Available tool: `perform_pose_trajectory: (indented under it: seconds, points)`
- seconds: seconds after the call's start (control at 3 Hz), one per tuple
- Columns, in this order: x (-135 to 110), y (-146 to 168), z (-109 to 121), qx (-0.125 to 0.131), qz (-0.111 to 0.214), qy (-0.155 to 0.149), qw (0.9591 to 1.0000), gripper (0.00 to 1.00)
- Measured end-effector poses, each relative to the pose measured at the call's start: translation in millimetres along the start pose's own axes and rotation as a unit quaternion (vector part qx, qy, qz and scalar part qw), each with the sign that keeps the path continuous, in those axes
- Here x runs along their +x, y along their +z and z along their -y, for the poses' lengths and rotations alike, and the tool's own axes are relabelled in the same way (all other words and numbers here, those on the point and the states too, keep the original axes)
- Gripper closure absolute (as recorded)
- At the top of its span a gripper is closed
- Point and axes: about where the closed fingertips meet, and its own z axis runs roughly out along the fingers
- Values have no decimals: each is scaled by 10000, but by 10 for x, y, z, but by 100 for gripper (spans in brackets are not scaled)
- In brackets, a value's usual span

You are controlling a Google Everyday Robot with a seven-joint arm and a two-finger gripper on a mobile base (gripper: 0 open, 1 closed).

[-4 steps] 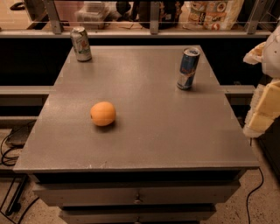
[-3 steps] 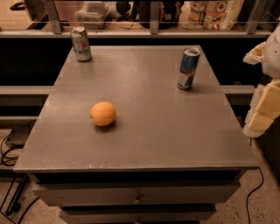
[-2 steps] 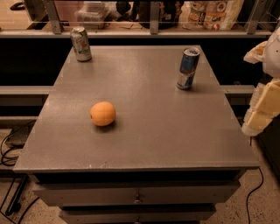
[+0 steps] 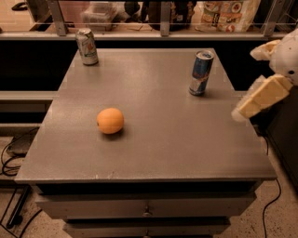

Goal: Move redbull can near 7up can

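The upper half [image 4: 202, 66] of the redbull can, just below the can's top, is the next place that I will move my gripper to and close it on.
The redbull can [image 4: 201, 72], slim, blue and silver, stands upright at the back right of the grey table [image 4: 153, 139]. The 7up can [image 4: 87, 46], shorter and pale with green marking, stands upright at the back left corner. The two cans are far apart. My gripper [image 4: 247, 83] is at the right edge of the view, over the table's right edge, to the right of the redbull can and apart from it. Its cream fingers [image 4: 263, 95] are spread open with nothing between them.
An orange [image 4: 110, 121] lies on the table left of centre. A shelf with packaged goods [image 4: 228, 11] and metal rails runs behind the table. Drawers [image 4: 146, 211] sit under the tabletop, and cables lie on the floor at both sides.
My gripper has moved left, in over the table's right edge and closer to the redbull can. The cans and the orange have not moved.
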Motion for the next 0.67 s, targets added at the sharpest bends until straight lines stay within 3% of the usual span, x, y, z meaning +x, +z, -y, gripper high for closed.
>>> perform_pose_trajectory:
  seconds: [0.33,0.67]
  points:
    - [-300,-67,322,605,468,285,9967,0]
    - [-336,-77,398,753,521,413,9949,0]
